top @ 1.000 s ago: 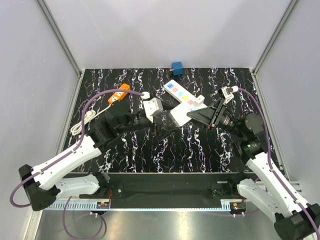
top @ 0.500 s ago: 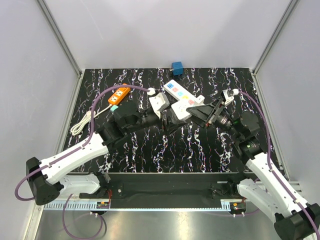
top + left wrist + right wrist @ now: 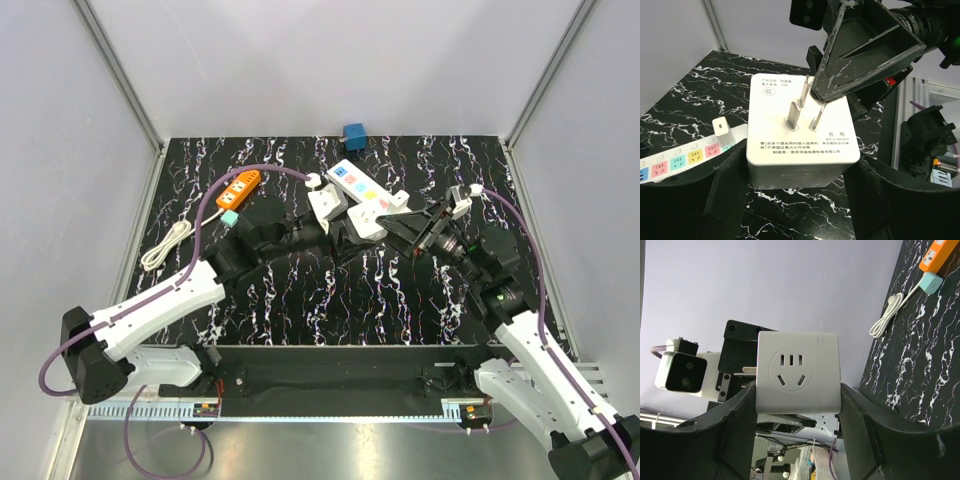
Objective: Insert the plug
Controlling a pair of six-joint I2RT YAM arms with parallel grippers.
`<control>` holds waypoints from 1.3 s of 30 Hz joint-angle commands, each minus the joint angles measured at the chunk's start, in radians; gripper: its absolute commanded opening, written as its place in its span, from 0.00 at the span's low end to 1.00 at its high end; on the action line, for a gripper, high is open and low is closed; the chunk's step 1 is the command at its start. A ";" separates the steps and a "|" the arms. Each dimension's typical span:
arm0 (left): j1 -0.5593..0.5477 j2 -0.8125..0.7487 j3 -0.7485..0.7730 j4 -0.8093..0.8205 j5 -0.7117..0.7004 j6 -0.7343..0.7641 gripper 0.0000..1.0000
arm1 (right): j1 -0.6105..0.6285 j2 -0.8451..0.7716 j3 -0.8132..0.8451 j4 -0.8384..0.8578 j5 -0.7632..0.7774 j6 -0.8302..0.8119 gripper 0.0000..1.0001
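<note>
My right gripper's finger lies against the white cube plug's prongs, so my right gripper will open and back off, then take the plug by its prong-free sides (image 3: 792,177).
My left gripper (image 3: 325,210) is shut on a white socket cube and holds it above the table. In the left wrist view the socket cube (image 3: 802,130) sits between my fingers (image 3: 730,185), its three prongs pointing at the right gripper's black finger (image 3: 865,55), which touches them. My right gripper (image 3: 368,225) is shut on the same white socket cube (image 3: 365,222). In the right wrist view the socket cube (image 3: 797,372) shows its holes to the camera. One prong (image 3: 747,370) shows beside its left edge, outside the holes.
A white power strip (image 3: 362,188) with coloured sockets lies just behind both grippers; it also shows in the left wrist view (image 3: 680,160). An orange power strip (image 3: 238,188), a coiled white cable (image 3: 165,245) and a blue cube (image 3: 354,135) lie left and at the back.
My left gripper has moved right and slightly back, open and empty, and closed on the socket cube that my right gripper already held. My right gripper has shifted slightly back with the cube.
</note>
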 commanded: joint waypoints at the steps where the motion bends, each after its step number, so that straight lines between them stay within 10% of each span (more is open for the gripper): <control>1: 0.021 0.014 0.067 0.060 0.128 -0.132 0.00 | 0.007 -0.041 0.055 -0.032 -0.019 -0.122 0.44; 12: 0.058 0.076 0.057 0.245 0.332 -0.372 0.00 | 0.006 -0.184 0.059 -0.188 -0.002 -0.230 0.99; 29: 0.168 0.071 0.011 0.548 0.525 -0.843 0.00 | 0.006 -0.342 0.078 -0.171 -0.081 -0.584 0.98; 39: 0.190 0.132 -0.106 1.236 0.351 -1.314 0.00 | 0.007 -0.122 0.075 0.250 0.000 -0.403 0.98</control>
